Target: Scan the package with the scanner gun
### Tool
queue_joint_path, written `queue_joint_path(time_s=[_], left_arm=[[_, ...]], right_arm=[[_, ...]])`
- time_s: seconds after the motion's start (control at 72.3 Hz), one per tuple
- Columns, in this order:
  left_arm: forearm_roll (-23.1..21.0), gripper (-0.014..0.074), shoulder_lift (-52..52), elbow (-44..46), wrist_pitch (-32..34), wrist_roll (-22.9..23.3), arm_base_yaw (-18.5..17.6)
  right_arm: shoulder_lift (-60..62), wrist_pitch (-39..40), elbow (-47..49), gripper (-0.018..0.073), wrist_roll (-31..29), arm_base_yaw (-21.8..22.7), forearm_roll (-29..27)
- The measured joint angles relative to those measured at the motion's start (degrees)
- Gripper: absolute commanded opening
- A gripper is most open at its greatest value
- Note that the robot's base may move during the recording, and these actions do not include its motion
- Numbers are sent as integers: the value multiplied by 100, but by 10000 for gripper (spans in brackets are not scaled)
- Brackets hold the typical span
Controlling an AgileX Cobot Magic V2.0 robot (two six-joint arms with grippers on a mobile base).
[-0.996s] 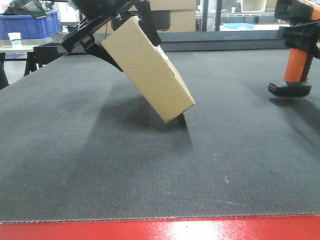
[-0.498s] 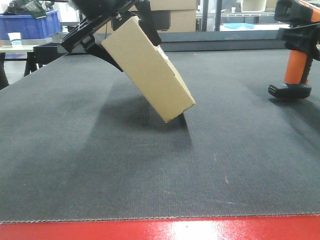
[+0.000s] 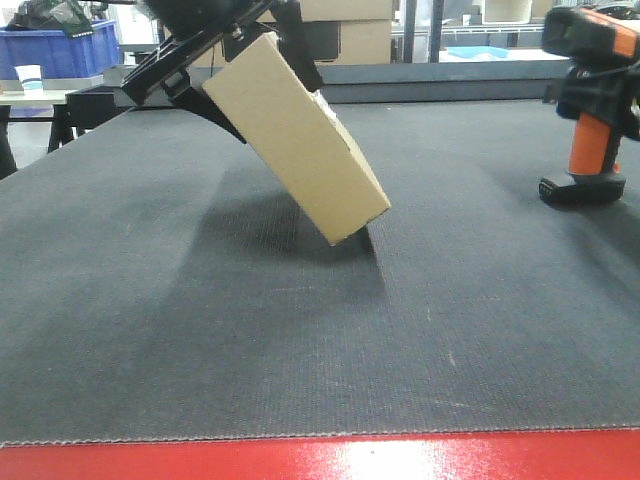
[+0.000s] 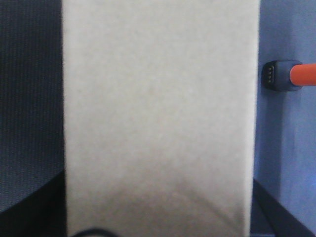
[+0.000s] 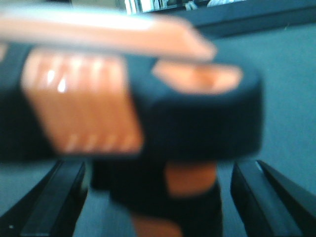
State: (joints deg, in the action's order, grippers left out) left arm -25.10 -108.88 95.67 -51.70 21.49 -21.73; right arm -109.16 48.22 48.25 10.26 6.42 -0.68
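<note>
My left gripper needs to set the package, now hanging tilted at the mat, free on the dark mat (image 3: 62, 222) in front of the blue bin, at a spot that is far away from the scanner gun.
The package (image 3: 297, 140), a plain tan box, hangs tilted with its lower corner on or just above the dark mat (image 3: 250, 330). My left gripper (image 3: 222, 55) is shut on its upper end. In the left wrist view the package (image 4: 158, 108) fills the frame, with dark fingers (image 4: 279, 217) at its sides. The scanner gun (image 3: 590, 135), with an orange handle and a black foot, stands slightly tilted at the far right. My right gripper (image 3: 597, 92) is open around it below the head. Up close the scanner gun (image 5: 143, 118) is blurred, and black fingers (image 5: 59, 197) flank its neck. Its foot (image 4: 280, 75) shows beside the box.
A red strip (image 3: 320, 460) borders the mat's near edge. Behind the mat a blue bin (image 3: 60, 50) and a white cup (image 3: 30, 76) sit on a side table at the left. Larger cardboard boxes (image 3: 350, 30) stand at the back centre.
The scanner gun has shifted a little to the left and lower in the right gripper. The package and the left gripper have stayed put.
</note>
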Motion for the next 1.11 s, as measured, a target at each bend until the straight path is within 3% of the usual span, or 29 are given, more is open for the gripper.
queue_joint_path(time_s=[0.387,0.581,0.802,0.955,1.107], left_arm=[[62,-111,0,0,0,0,0],[321,-111,0,0,-214,-24,74],[1443,-111,287,0,-509,-137,303],[2292,-111,597,0,-693,-166,645],[2656,-111,622,0,-968,-642,1133]], right_arm=[[435,687,-1182,479,0,0,25],[832,739,-1805,475,0,0,151],[1530,750,-2384,475,0,0,422],[2087,706,-2593,475,0,0,433],[2795,59,-2627,475,0,0,446]])
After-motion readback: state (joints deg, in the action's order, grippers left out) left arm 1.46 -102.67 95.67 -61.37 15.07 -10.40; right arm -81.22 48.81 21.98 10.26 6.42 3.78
